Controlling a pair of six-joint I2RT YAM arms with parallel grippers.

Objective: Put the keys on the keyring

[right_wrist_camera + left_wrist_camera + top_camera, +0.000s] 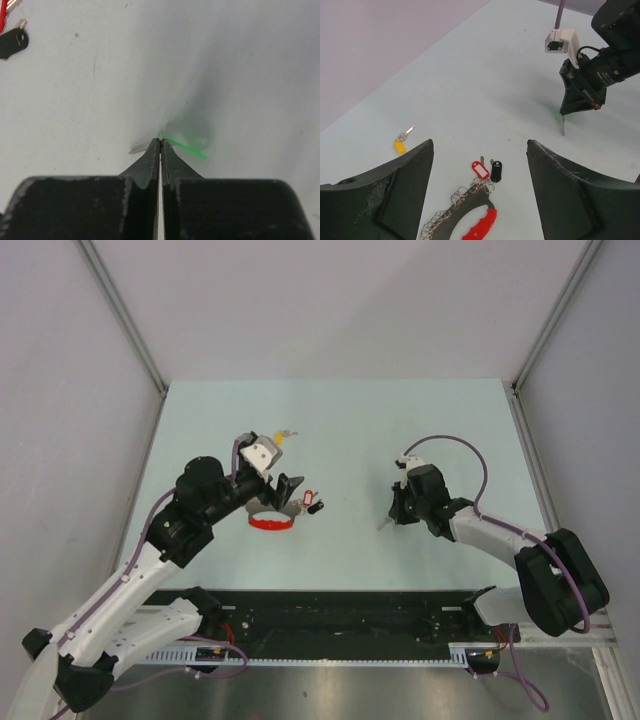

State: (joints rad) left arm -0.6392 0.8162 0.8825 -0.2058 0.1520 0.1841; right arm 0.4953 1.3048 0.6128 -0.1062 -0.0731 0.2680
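My left gripper closes next on a small ring of the grey metal plate (291, 506) (471, 189), close to the red tag, to hold the keyring.
The keyring (272, 522) lies on the table, a red band (481, 225) joined to a grey metal plate, with a red tag (480, 170) and a black tag (496, 171). My left gripper (285, 490) hovers over it, open and empty; in the left wrist view (480, 147) its fingers (395, 190) straddle the ring. The yellow key (283, 435) lies apart, farther back, and also shows in the left wrist view (400, 145). My right gripper (395, 515) is shut on the green key (187, 146), whose silver blade (563, 127) sticks out to the left.
The white side walls and metal frame posts (130, 325) bound the pale table (400, 430). A black rail (340, 625) runs along the near edge between the arm bases. The black tag also shows at the top left of the right wrist view (12, 42).
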